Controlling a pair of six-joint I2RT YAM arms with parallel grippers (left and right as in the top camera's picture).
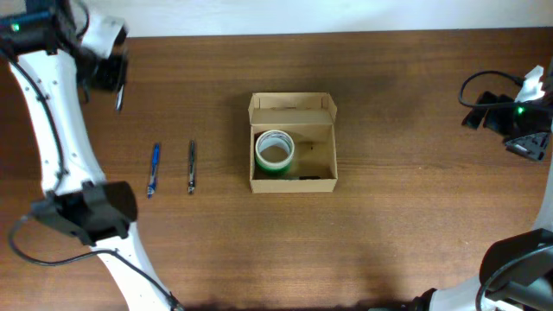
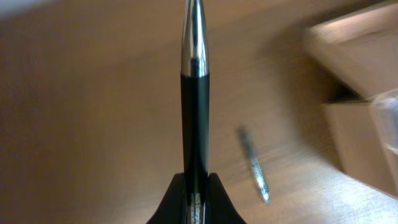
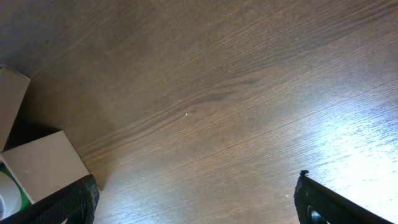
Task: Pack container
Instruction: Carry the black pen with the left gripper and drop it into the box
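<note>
I will use my left gripper to set the black pen free along the inside of the box's front side (image 1: 300,177), by the green tape roll.
The container (image 1: 292,179) is a tan cardboard box at the table's middle, its lid flap (image 1: 292,105) open at the back. A green tape roll (image 1: 275,151) lies inside it. My left gripper (image 1: 109,72) is at the far left back, raised and shut on a black pen (image 2: 195,118) with a silver tip; the jaws (image 2: 195,202) clamp its barrel. The box edge shows at the right in the left wrist view (image 2: 357,56). My right gripper (image 3: 196,199) is open and empty over bare table at the far right (image 1: 494,117). The box corner (image 3: 40,165) shows at its left.
A blue pen (image 1: 153,169) and a dark grey pen (image 1: 192,166) lie side by side on the wood left of the box. One pen shows blurred in the left wrist view (image 2: 255,165). A small dark item lies at the box's front inside wall (image 1: 307,178).
</note>
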